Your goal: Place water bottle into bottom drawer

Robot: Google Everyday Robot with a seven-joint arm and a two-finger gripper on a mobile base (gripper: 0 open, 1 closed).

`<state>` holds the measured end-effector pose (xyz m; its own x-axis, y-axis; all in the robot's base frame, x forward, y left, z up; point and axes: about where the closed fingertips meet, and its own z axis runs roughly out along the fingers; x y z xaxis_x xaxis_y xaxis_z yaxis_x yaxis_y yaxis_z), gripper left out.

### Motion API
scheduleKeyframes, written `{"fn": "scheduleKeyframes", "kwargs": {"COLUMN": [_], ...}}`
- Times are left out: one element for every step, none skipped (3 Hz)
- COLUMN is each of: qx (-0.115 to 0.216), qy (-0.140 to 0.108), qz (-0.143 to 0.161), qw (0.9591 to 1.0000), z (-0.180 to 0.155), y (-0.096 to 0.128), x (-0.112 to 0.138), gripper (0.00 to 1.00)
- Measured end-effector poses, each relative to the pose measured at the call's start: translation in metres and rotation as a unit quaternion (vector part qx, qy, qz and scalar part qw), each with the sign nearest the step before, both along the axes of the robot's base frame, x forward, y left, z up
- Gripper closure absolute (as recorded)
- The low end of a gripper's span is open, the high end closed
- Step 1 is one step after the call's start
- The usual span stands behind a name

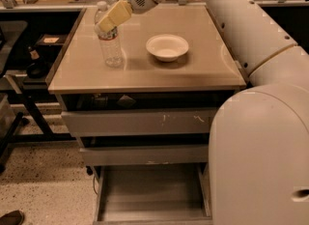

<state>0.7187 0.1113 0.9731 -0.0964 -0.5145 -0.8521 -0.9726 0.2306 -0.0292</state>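
Observation:
The upper part of the water bottle point(105, 29), just below its white cap, is the next place my gripper needs to close on.
The water bottle point(111, 49) stands upright on the left part of the beige tabletop point(193, 69); it is clear and ribbed, with a white cap and a red-and-white label. My gripper point(109, 20) reaches in from the upper right and sits at the bottle's neck and shoulder, overlapping it. The bottom drawer point(150, 190) is pulled open below the cabinet, a shallow grey tray with nothing in it.
A white bowl point(167, 47) sits on the tabletop right of the bottle. Two upper drawers point(140, 122) with scuffed grey fronts are closed. My arm's large white body point(260, 151) fills the right side. Dark shelving and cables stand at the left.

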Motion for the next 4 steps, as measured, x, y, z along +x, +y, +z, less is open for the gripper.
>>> {"fn": "scheduleKeyframes", "kwargs": {"qx": [-0.001,0.003,0.009,0.013], "qy": [0.000,0.023,0.041,0.054], "qz": [0.001,-0.004,-0.008,-0.010], "qw": [1.0000,0.9997,0.9991,0.9984], "z": [0.000,-0.017,-0.031,-0.041], "y": [0.001,0.004,0.009,0.012], "x": [-0.001,0.008,0.016,0.021], "gripper": [0.00,0.00,0.00,0.00]}}
